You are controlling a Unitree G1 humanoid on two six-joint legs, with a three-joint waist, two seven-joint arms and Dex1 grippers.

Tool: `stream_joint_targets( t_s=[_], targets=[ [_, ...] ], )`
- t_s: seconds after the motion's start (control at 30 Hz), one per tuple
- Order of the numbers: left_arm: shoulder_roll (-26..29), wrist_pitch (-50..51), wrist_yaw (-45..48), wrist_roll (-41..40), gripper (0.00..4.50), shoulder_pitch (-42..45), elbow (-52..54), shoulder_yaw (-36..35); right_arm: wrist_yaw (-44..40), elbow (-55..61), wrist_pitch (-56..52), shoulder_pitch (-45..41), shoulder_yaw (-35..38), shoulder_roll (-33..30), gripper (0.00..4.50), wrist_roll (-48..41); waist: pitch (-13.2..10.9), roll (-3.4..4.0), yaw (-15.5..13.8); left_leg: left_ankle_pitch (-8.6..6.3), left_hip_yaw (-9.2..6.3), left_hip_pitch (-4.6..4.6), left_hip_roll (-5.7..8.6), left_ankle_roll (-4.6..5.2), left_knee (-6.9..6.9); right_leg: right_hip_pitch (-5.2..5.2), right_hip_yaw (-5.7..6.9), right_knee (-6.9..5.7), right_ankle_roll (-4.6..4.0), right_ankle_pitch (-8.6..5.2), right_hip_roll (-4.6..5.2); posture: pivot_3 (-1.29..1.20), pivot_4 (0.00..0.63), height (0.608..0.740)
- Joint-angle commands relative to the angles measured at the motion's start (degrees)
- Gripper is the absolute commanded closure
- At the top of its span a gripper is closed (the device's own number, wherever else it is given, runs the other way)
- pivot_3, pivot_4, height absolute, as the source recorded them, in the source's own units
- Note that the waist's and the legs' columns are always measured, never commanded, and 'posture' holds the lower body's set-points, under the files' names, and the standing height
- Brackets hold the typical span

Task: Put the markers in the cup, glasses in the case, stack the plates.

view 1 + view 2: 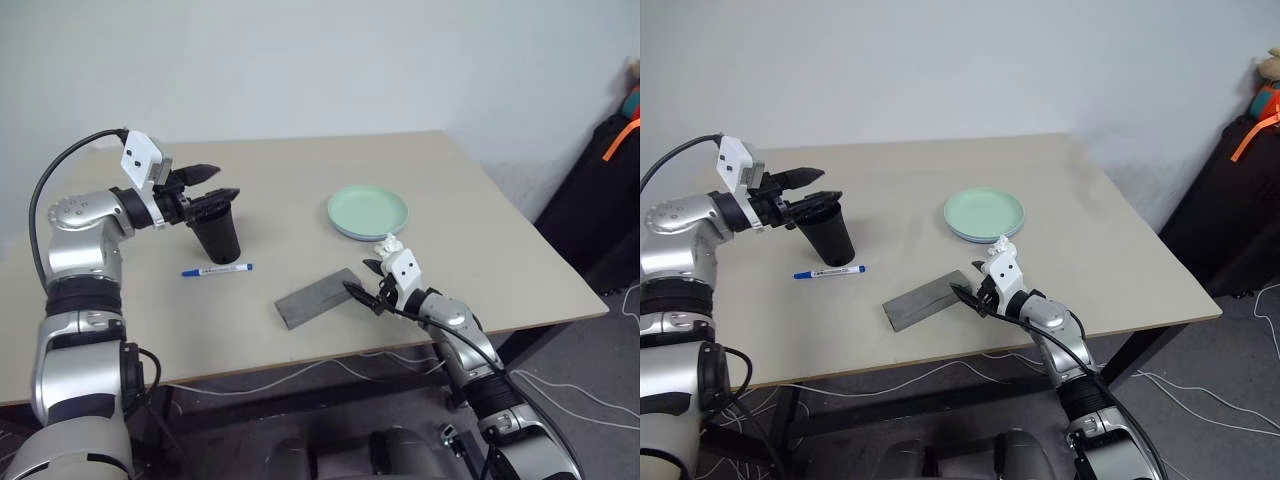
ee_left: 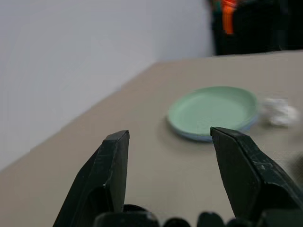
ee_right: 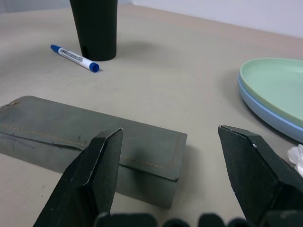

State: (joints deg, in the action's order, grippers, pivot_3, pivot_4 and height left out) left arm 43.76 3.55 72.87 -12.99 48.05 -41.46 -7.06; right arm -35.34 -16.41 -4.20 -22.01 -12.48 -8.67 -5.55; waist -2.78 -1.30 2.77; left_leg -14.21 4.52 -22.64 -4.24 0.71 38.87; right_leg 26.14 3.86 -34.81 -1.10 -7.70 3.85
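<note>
I should next lower my left gripper to the blue-capped marker before the black cup and close on the middle of its body (image 1: 218, 270).
The black cup (image 1: 217, 235) stands upright at the table's left. My left gripper (image 1: 222, 182) hovers open just above its rim, with nothing between the fingers (image 2: 116, 156). One blue-capped marker (image 1: 217, 269) lies flat on the table just in front of the cup. The grey case (image 1: 318, 297) lies closed near the front edge. My right gripper (image 1: 365, 283) stands open at the case's right end, empty, fingers (image 3: 102, 156) spread above the lid. The mint green plate (image 1: 367, 210) sits on the light blue plate (image 3: 258, 106). The glasses are out of view.
A small white lumpy wad (image 1: 387, 243) lies between the plates and my right gripper. The table (image 1: 480, 250) has its front edge close in front of the case. Dark bags (image 1: 1240, 190) stand on the floor off the right side.
</note>
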Motion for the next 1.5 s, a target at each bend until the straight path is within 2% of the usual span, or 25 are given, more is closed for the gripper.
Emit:
stream_joint_targets(
  t_s=[0.03,0.1,0.23,0.47,0.77,1.03,1.5],
  targets=[
    [5.0,4.3,11.4,2.7,1.65,-2.0,6.3,7.3,-0.2,1.2,0.4,-2.0,0.4,0.3,1.01,-0.1,0.0,0.03,0.2,0.0,0.01,0.01,0.0,0.0,-0.02,0.0,-0.01,-0.01,-0.01,0.0,0.0,0.0,0.0,0.74],
    [7.0,3.5,13.5,5.6,1.65,-2.9,6.6,10.5,-0.2,0.8,0.5,-2.2,0.4,0.5,1.01,0.0,0.0,0.03,0.2,0.0,0.02,0.02,0.0,0.0,-0.03,0.03,-0.03,-0.03,-0.02,-0.01,0.0,0.0,0.0,0.74],
    [8.9,0.6,14.3,12.0,1.65,-0.2,0.3,15.7,-0.1,0.4,0.6,-2.6,0.5,0.6,1.01,0.0,0.0,0.03,0.2,0.0,0.01,0.01,-0.02,-0.01,-0.03,0.06,-0.01,-0.05,-0.03,-0.01,-0.01,0.0,0.0,0.74],
    [6.7,-9.0,6.8,21.3,1.65,7.5,-14.7,20.4,0.1,-0.2,0.9,-3.0,0.7,0.6,1.01,0.2,0.0,0.01,-0.1,0.0,0.01,-0.07,-0.01,0.0,-0.01,0.08,0.0,-0.02,-0.03,-0.02,0.01,0.0,0.0,0.74],
    [2.7,-15.0,3.4,26.7,1.65,10.9,-23.5,22.9,0.3,-0.6,0.8,-3.5,1.0,0.4,1.01,0.2,0.0,0.0,0.0,0.07,0.07,-0.1,-0.01,0.12,-0.05,0.17,-0.04,-0.02,-0.02,-0.02,0.0,0.0,0.0,0.74],
    [-0.5,-15.9,-2.3,29.8,1.65,13.7,-28.8,23.6,0.1,-1.2,0.6,-4.2,1.0,0.3,1.01,0.1,0.0,-0.03,-0.1,0.06,0.06,-0.11,-0.01,0.11,-0.02,0.15,-0.02,-0.03,-0.01,-0.02,0.02,0.0,0.0,0.74],
    [-4.3,-15.8,-6.5,34.6,1.65,15.0,-33.3,25.1,0.1,-1.5,0.5,-4.6,0.9,0.6,1.01,0.1,0.0,-0.04,-0.1,0.08,0.06,-0.09,-0.01,0.14,-0.03,0.15,-0.04,-0.04,0.0,-0.01,0.01,0.0,0.0,0.74]
  ],
)
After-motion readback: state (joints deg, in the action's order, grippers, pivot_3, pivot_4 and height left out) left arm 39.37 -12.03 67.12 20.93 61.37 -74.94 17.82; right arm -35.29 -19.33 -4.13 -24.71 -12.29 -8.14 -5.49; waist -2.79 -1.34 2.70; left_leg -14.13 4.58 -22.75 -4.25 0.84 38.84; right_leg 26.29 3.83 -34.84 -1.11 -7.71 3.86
